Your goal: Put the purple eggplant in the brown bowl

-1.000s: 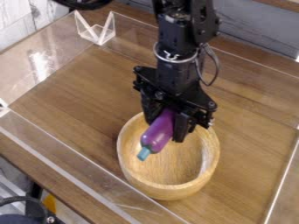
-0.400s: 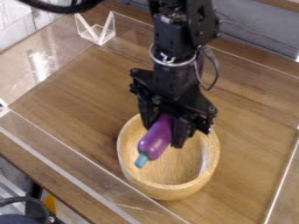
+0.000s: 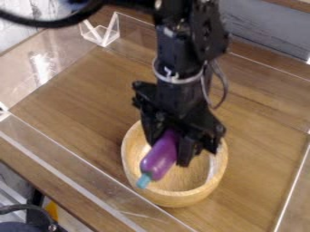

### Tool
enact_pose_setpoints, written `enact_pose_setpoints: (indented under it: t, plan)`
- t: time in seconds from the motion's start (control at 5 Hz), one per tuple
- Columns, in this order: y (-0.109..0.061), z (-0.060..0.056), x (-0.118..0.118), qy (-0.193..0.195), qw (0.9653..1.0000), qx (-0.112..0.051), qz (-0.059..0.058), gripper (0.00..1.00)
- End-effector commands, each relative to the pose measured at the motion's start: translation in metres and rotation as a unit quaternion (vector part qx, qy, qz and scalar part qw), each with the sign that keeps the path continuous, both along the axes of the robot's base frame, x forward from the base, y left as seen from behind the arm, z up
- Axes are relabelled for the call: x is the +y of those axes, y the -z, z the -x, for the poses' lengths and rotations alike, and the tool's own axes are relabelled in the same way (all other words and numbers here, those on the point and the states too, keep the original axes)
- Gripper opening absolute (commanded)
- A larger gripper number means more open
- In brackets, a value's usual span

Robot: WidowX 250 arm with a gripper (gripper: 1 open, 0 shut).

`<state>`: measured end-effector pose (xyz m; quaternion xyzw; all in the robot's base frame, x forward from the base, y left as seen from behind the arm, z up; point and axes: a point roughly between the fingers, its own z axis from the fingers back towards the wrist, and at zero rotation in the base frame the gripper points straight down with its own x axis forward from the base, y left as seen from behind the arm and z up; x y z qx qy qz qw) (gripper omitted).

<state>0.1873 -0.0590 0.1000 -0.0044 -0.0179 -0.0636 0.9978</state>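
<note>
Next, my gripper releases the purple eggplant, now tilted above the brown bowl's rim, onto the brown bowl's bottom, toward the bowl's near rim [image 3: 168, 178].
The purple eggplant [image 3: 159, 157] hangs tilted between the black fingers of my gripper [image 3: 171, 148], its teal stem cap [image 3: 143, 180] pointing down and to the left. The gripper is shut on it. Both are held above the brown bowl [image 3: 200, 186], a wide light wooden bowl on the table, with the stem cap over the bowl's near left rim. I cannot tell whether the cap touches the wood. The arm [image 3: 184, 45] comes down from above and hides the far side of the bowl.
Clear plastic walls [image 3: 49, 136] enclose the wooden table on the left and front. A small clear stand [image 3: 100, 30] sits at the back left. Bare wood [image 3: 85, 91] lies to the left of the bowl.
The gripper has moved toward the front with the eggplant, carrying it toward the bowl's near rim and a little to the left. The grip has not changed.
</note>
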Motion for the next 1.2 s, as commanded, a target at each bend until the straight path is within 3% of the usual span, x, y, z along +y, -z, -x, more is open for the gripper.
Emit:
enact_pose_setpoints:
  t: [0.0,0.4,1.0]
  plan:
    - [-0.0016,-0.0018,-0.0037,-0.002,0.9997,-0.026,0.006,0.00]
    - [0.0068,-0.0042,-0.0055,-0.005,0.9992,-0.039,0.005,0.00]
    - [0.0083,-0.0040,-0.0061,-0.006,0.9992,-0.039,0.001,0.00]
